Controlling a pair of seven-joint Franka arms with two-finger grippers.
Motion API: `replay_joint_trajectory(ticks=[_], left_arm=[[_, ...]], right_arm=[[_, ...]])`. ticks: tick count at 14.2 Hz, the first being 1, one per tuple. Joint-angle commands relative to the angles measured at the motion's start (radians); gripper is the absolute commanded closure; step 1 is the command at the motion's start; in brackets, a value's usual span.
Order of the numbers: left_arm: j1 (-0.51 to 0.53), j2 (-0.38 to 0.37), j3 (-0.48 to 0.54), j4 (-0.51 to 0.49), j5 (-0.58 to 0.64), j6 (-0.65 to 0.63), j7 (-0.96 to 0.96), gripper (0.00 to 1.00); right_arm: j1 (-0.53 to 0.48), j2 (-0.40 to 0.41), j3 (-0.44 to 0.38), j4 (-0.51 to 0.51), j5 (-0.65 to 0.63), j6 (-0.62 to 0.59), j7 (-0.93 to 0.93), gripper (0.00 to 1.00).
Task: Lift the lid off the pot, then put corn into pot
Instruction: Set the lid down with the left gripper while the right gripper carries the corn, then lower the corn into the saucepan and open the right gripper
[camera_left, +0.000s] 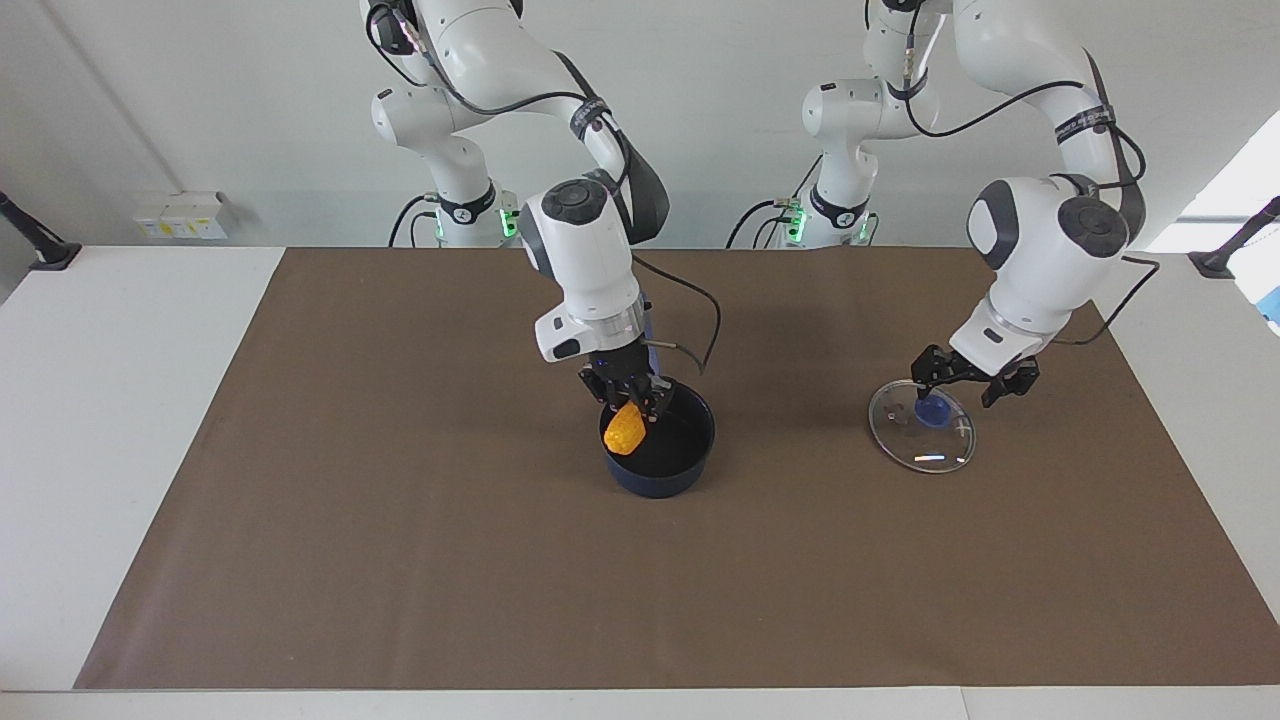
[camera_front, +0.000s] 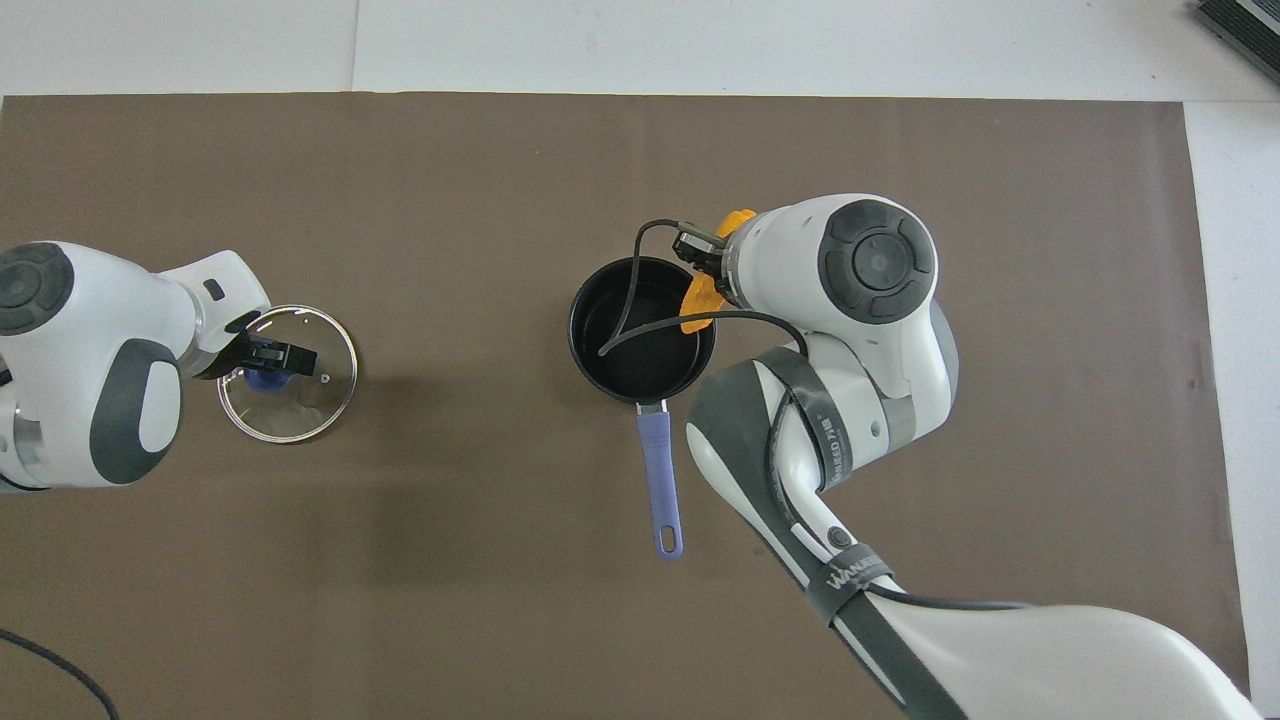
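Next, my right hand releases the corn on the middle of the dark blue pot's inside bottom (camera_front: 639, 330).
The dark blue pot (camera_left: 662, 482) stands open in the middle of the mat, its long handle (camera_front: 658, 480) pointing toward the robots. My right gripper (camera_left: 630, 397) is shut on the yellow-orange corn (camera_left: 623, 432) and holds it over the pot's rim at the right arm's end; the corn also shows in the overhead view (camera_front: 697, 302). The glass lid (camera_left: 925, 440) with its blue knob (camera_left: 936, 410) lies flat on the mat toward the left arm's end. My left gripper (camera_left: 968, 378) is open just above the knob, not holding it.
A brown mat (camera_left: 400, 560) covers the table, with white table edge (camera_left: 120, 400) around it. The right arm's black cable (camera_front: 640, 320) hangs over the pot's opening. Small white boxes (camera_left: 180, 215) sit by the wall.
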Motion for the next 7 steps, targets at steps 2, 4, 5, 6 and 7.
replay_joint_trajectory(ticks=[2,4,5,6,7], left_arm=[[-0.005,-0.011,-0.009,0.178,-0.017,-0.192,-0.069,0.0],[-0.003,-0.013,-0.008,0.272,-0.016,-0.289,-0.06,0.0],[0.0,-0.011,-0.008,0.318,-0.014,-0.342,-0.054,0.0],[0.004,-0.013,-0.008,0.353,-0.008,-0.399,-0.048,0.0],[0.009,-0.019,0.0,0.363,-0.011,-0.435,-0.034,0.0]], right_arm=[[0.018,0.042,-0.001,-0.003,0.039,0.047,0.001,1.0],[0.016,0.078,-0.001,-0.001,0.041,0.131,0.001,1.0],[0.009,0.081,-0.001,-0.001,0.039,0.136,-0.002,1.0],[0.003,0.084,-0.001,-0.001,0.038,0.136,-0.004,1.0],[0.003,0.084,-0.001,-0.001,0.041,0.136,-0.013,1.0]])
